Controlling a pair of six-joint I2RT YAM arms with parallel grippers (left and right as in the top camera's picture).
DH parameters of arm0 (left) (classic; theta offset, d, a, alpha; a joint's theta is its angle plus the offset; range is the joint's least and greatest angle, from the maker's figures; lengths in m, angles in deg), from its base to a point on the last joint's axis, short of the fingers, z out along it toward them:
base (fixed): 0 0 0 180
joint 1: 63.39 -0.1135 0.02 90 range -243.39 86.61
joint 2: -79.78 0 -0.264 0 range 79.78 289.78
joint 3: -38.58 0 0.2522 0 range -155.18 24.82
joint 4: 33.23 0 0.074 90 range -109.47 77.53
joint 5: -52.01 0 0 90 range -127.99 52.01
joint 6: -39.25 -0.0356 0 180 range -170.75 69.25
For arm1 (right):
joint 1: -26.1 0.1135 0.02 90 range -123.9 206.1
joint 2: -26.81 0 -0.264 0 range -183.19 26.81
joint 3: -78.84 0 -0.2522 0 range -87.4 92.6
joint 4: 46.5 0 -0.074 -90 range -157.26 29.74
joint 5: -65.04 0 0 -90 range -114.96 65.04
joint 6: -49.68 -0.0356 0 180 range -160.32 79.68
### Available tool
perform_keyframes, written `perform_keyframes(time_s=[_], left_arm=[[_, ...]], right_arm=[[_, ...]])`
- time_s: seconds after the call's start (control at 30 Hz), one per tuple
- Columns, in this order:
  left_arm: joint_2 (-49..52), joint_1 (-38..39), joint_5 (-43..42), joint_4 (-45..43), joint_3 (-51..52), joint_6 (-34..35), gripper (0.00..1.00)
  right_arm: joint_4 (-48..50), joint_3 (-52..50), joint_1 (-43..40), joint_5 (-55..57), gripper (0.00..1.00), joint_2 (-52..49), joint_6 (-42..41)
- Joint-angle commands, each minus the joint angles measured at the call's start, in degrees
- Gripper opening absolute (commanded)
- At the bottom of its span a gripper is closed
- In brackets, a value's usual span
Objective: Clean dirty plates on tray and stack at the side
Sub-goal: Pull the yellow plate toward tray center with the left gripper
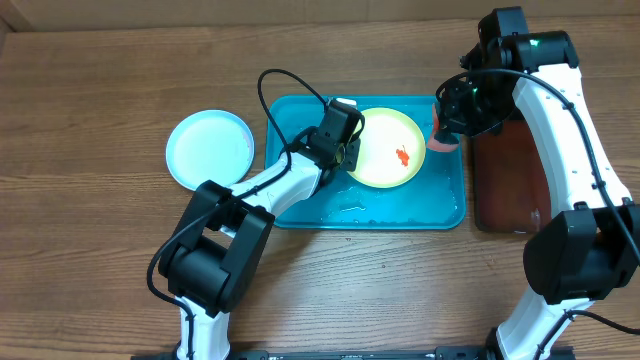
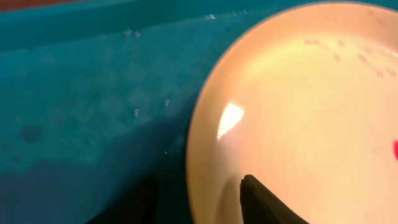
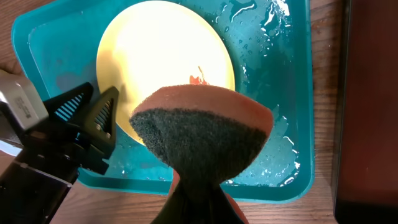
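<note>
My left gripper needs to pinch that rim (image 2: 198,202) of the plate, which sits loose between its spread fingers, and hold the plate steady before scrubbing the red smear.
One pale yellow-green plate (image 1: 390,150) with a red smear (image 1: 401,156) lies in the teal tray (image 1: 400,205). My left gripper (image 1: 348,150) is at its left rim, open. In the left wrist view the plate (image 2: 298,93) has its rim between my spread fingers, one over the plate and one over the tray (image 2: 74,93); the left gripper (image 2: 198,182) does not pinch it. A light blue plate (image 1: 209,149) sits on the table left of the tray. My right gripper (image 1: 445,125) is shut on a sponge (image 1: 440,138) above the tray's far right edge. In the right wrist view the sponge (image 3: 199,130) hangs over the plate (image 3: 161,56).
Water drops lie on the tray floor (image 3: 273,93). A dark red-black tray (image 1: 510,180) sits right of the teal one, under my right arm. Wooden table surrounds both trays.
</note>
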Motion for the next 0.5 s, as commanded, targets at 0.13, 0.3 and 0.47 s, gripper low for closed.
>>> perform_keyframes(time_s=[0.13, 0.3, 0.47], left_arm=[[0.90, -0.02, -10.03, 7.61, -0.24, 17.35, 0.39], [0.94, -0.04, -9.03, 9.73, -0.15, 25.14, 0.33], [0.94, -0.15, -3.17, 9.55, -0.15, 25.24, 0.04]], right_arm=[[0.46, -0.09, 0.24, 0.15, 0.05, 0.50, 0.46], [0.44, -0.09, 0.24, 0.15, 0.05, 0.50, 0.44], [0.17, -0.09, 0.24, 0.13, 0.05, 0.50, 0.42]])
